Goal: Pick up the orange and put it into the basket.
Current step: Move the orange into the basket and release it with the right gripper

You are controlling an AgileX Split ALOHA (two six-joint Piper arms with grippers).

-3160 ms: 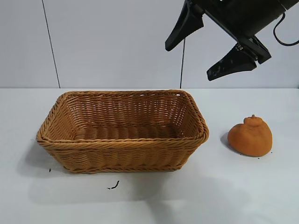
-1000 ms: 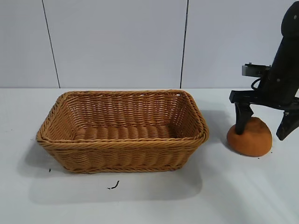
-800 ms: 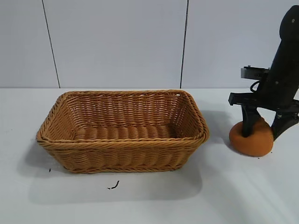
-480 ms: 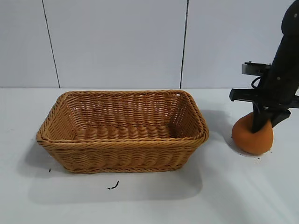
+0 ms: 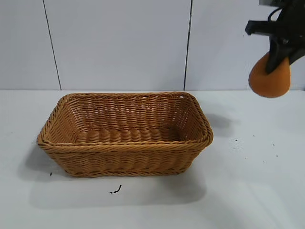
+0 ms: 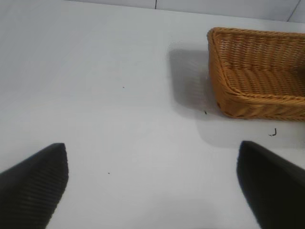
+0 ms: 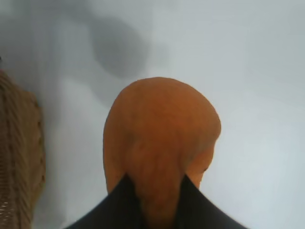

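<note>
I should let go of the orange with my right gripper around the middle of the wicker basket's bottom (image 5: 126, 130), just behind the basket's front rim.
My right gripper (image 5: 276, 59) is shut on the dull-orange orange (image 5: 269, 80) and holds it high above the table at the far right, well to the right of the basket. In the right wrist view the orange (image 7: 159, 133) hangs between the two black fingers (image 7: 119, 205). The tan wicker basket (image 5: 125, 143) stands empty at the table's middle left; its edge shows in the right wrist view (image 7: 19, 157) and its corner in the left wrist view (image 6: 257, 71). My left gripper (image 6: 152, 183) is open and empty over bare table, off the basket's left side.
A small dark scrap (image 5: 116, 190) lies on the white table in front of the basket. Dark specks (image 5: 236, 141) dot the table where the orange sat. A white panelled wall stands behind.
My right gripper closed on the orange and has lifted it off the table, up and slightly right. The basket has not moved.
</note>
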